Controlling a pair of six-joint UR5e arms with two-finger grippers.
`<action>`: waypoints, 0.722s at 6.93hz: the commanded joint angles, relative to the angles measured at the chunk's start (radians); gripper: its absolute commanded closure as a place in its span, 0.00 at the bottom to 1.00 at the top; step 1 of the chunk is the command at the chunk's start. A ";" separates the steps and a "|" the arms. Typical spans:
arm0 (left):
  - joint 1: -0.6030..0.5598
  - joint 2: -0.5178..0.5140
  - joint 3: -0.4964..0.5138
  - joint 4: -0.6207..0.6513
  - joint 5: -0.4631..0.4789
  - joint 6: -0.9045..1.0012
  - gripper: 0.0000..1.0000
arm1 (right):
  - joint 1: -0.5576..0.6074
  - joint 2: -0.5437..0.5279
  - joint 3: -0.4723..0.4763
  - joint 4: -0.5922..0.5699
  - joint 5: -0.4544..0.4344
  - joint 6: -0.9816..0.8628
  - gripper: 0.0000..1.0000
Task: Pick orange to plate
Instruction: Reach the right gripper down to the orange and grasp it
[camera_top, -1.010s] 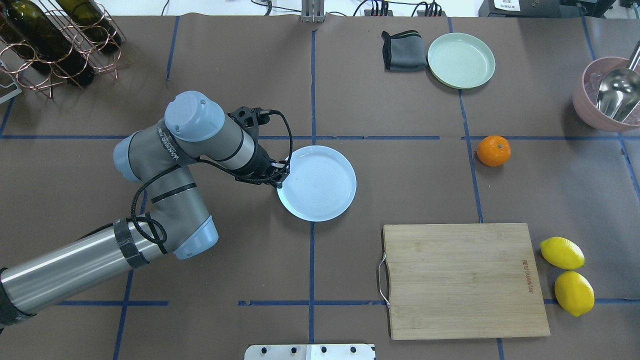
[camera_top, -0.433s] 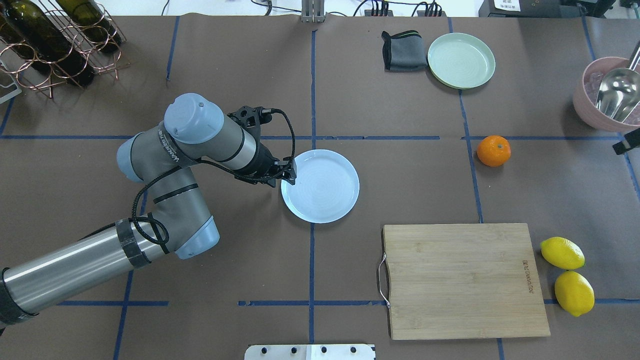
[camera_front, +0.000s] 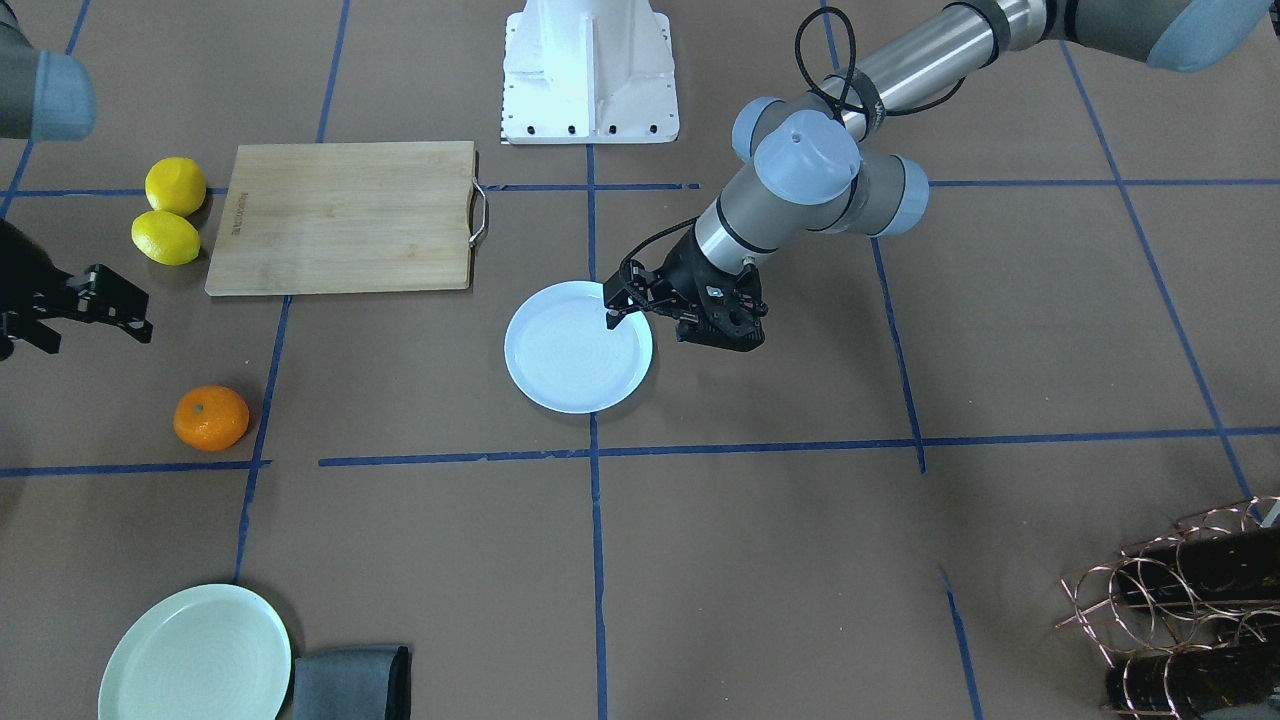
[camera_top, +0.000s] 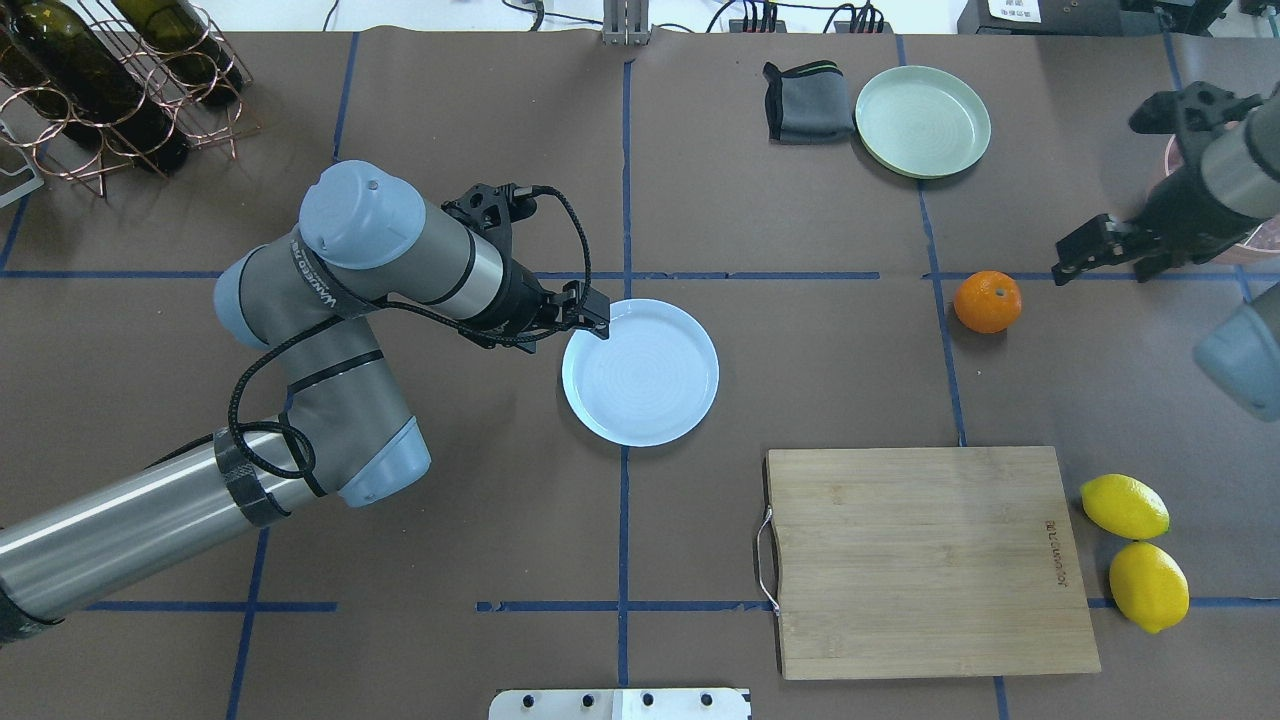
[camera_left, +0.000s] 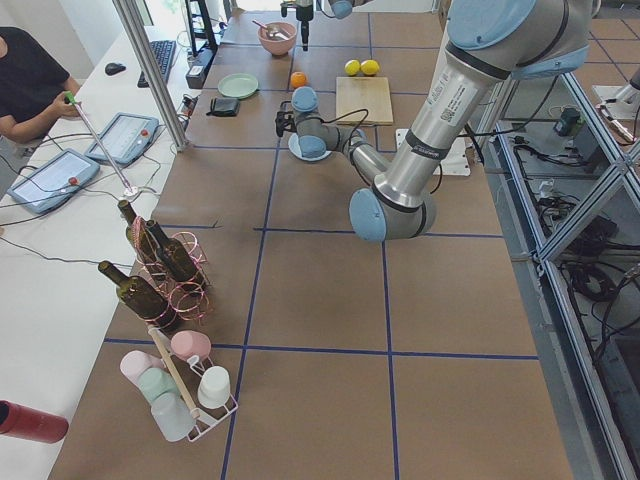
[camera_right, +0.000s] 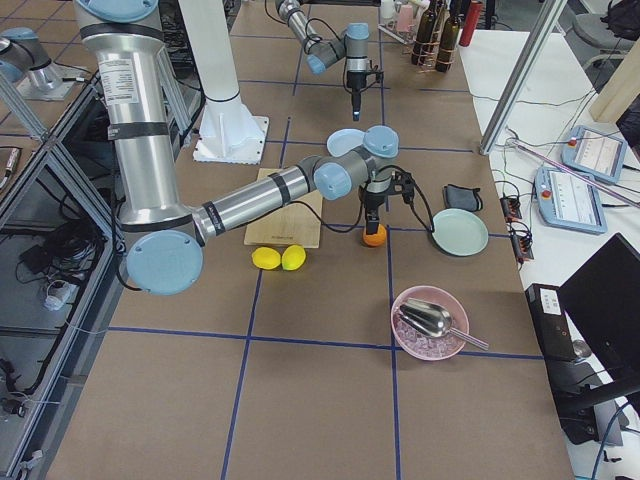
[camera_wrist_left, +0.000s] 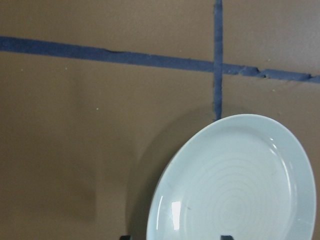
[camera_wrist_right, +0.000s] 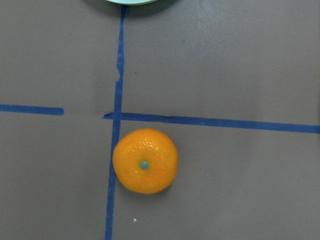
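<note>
My right gripper should close its fingers around the middle of the orange (camera_front: 212, 415) (camera_wrist_right: 145, 161), with one finger going on the side of the orange that is next to the blue tape line.
The orange (camera_top: 987, 301) lies on the brown table at the right, beside a blue tape line; it also shows from straight above in the right wrist view, orange (camera_wrist_right: 145, 161). My right gripper (camera_top: 1100, 262) hangs open just right of it, apart from it. The white, faintly bluish plate (camera_top: 640, 372) sits flat near the table's centre. My left gripper (camera_top: 592, 312) is open over the plate's upper-left rim. Across the table the same plate (camera_front: 578, 347) and left gripper (camera_front: 625, 305) show, with the orange (camera_front: 211, 417) below the right gripper (camera_front: 85, 320).
A wooden cutting board (camera_top: 925, 560) lies at the front right, with two lemons (camera_top: 1124, 505) beside it. A mint-green plate (camera_top: 922, 120) and grey cloth (camera_top: 808, 100) sit at the back. A pink bowl with a scoop (camera_right: 430, 322) stands far right, a bottle rack (camera_top: 110, 80) far left.
The plate slid slightly right with the left gripper at its rim, then the gripper drew back and up off it. The right arm came in from the right toward the orange.
</note>
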 joint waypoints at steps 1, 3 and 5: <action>-0.007 0.003 -0.006 -0.001 0.004 0.000 0.01 | -0.074 0.027 -0.129 0.255 -0.098 0.179 0.01; -0.007 0.007 -0.017 0.001 0.008 -0.002 0.01 | -0.112 0.039 -0.236 0.412 -0.127 0.229 0.01; -0.007 0.007 -0.017 0.001 0.016 0.000 0.01 | -0.140 0.037 -0.256 0.413 -0.130 0.228 0.01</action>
